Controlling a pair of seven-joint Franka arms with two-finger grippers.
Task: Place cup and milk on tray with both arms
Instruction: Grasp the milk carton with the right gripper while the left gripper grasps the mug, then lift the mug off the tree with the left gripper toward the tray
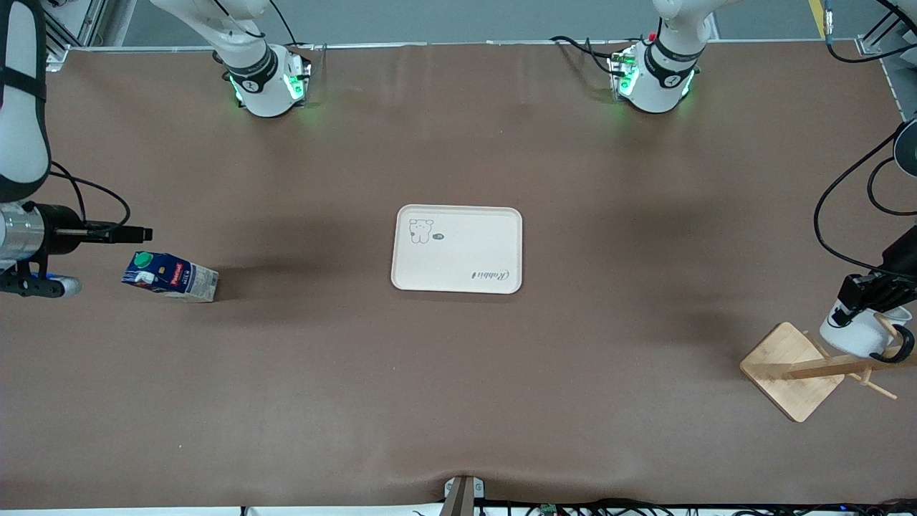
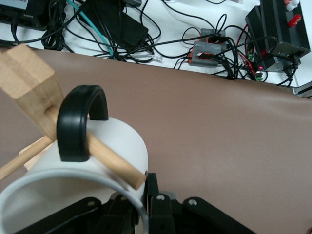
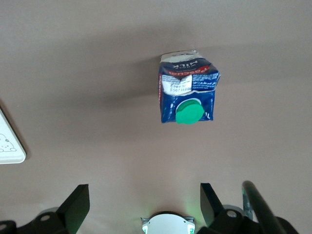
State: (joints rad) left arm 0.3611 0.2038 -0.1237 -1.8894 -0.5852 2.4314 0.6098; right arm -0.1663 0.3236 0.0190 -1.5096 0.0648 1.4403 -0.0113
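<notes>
The milk is next for my right gripper, which should go to it and close across its upper end [image 1: 147,267] [image 3: 189,102], beside the green cap.
The cream tray [image 1: 457,249] lies at the table's middle; its corner also shows in the right wrist view [image 3: 9,146]. The milk [image 1: 170,276] stands toward the right arm's end of the table. My right gripper [image 1: 39,285] is open and empty, beside the milk and apart from it. In the right wrist view the milk [image 3: 187,92] lies ahead of the open gripper [image 3: 145,202]. The cup [image 1: 856,330] hangs by its black handle [image 2: 78,122] on a peg of the wooden rack [image 1: 791,369]. My left gripper [image 1: 870,294] is shut on the cup's rim [image 2: 73,185].
The rack's square wooden base stands near the table's edge at the left arm's end, nearer to the front camera than the tray. Its wooden peg [image 2: 112,163] passes through the cup's handle. Cables and power boxes [image 2: 209,48] lie off the table's edge.
</notes>
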